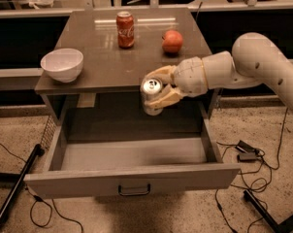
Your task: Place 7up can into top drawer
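Observation:
My gripper is going to let go of the 7up can, now hanging above the drawer, on the empty drawer's bottom [151,153], almost straight below where the can is now.
The 7up can [151,96], pale silver with a silver top, is held upright in my gripper [157,89], whose cream fingers are shut around it. The can hangs in the air just past the table's front edge, above the back of the open top drawer [132,178]. The drawer is pulled far out, grey, with a small dark handle at the middle of its front panel. Its inside shows no objects. My arm reaches in from the right.
On the grey table [103,67] stand a red cola can [125,29] at the back, a red apple [172,41] to its right and a white bowl [62,64] at the left. Cables and a black bar lie on the floor around the drawer.

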`<action>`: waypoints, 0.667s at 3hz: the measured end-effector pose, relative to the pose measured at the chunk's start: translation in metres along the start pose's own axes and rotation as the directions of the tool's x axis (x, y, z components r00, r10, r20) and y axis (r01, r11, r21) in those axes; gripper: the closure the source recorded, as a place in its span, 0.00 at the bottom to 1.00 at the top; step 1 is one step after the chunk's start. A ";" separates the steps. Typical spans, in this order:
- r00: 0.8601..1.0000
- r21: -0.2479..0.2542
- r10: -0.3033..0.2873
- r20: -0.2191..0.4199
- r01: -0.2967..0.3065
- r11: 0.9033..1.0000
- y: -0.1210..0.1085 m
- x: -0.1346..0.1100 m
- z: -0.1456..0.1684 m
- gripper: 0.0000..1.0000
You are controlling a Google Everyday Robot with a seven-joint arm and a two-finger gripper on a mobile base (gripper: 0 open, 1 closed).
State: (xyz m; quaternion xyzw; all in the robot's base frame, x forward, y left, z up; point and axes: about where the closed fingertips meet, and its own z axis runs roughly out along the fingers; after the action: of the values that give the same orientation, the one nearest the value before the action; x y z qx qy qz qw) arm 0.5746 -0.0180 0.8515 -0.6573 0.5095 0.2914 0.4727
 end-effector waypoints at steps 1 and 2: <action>0.998 -0.012 0.026 -0.054 -0.027 1.000 0.028 0.006 -0.004 1.00; 0.999 -0.002 0.028 -0.045 -0.028 1.000 0.028 0.008 -0.001 1.00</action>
State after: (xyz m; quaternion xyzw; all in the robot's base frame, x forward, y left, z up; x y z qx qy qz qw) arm 0.5507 -0.0231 0.8364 -0.6571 0.5289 0.2837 0.4561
